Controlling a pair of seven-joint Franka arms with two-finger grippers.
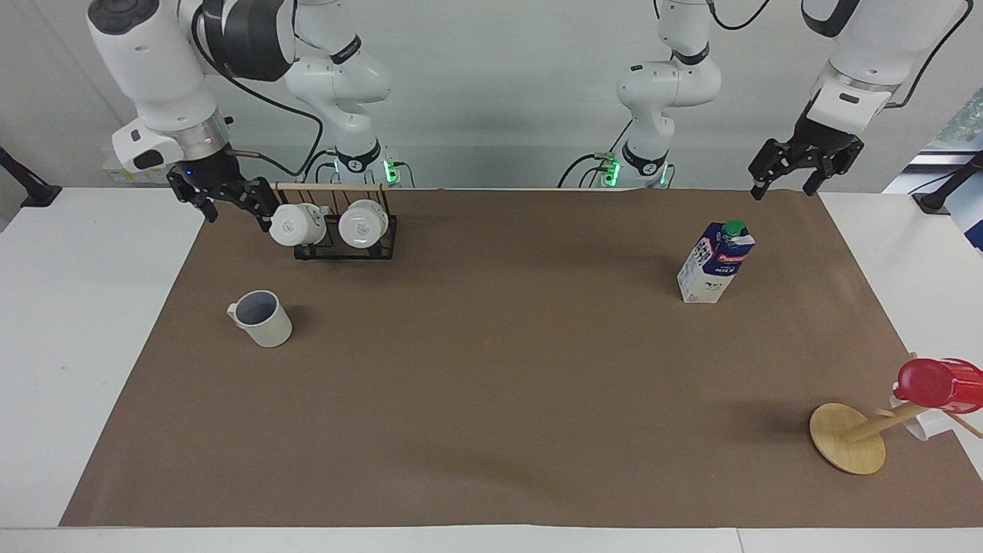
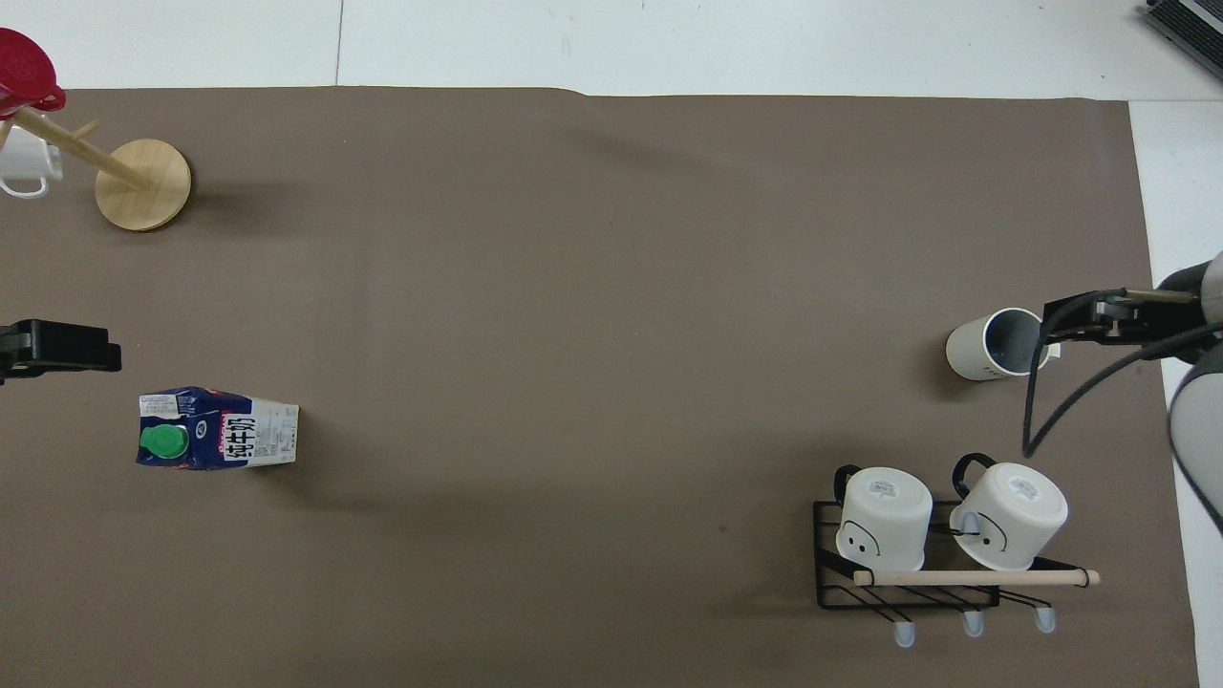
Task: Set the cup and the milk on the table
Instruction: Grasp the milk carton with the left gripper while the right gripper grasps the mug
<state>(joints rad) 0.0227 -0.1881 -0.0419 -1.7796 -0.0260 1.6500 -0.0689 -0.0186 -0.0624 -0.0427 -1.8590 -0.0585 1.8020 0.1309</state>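
Next, I move my left gripper over to the green cap (image 2: 164, 441) on the top of the blue-and-white milk carton and close it there.
The off-white cup (image 1: 261, 319) stands upright on the brown mat (image 1: 499, 384) of the white table (image 1: 77, 346), toward the right arm's end; it also shows in the overhead view (image 2: 994, 344). The blue-and-white milk carton (image 1: 714, 261) with its green cap stands upright on the mat toward the left arm's end (image 2: 215, 440). My right gripper (image 1: 238, 217) is open and empty, raised beside the mug rack, clear of the cup; from above (image 2: 1080, 320) it covers the cup's handle. My left gripper (image 1: 783, 188) (image 2: 57, 346) is open and empty, raised over the mat's edge beside the milk.
A black wire rack (image 1: 345, 250) with two white mugs stands nearer to the robots than the cup (image 2: 831, 573). A wooden mug tree (image 1: 848, 438) with a red cup (image 1: 941, 384) and a white mug (image 2: 24, 167) stands farther from the robots than the milk.
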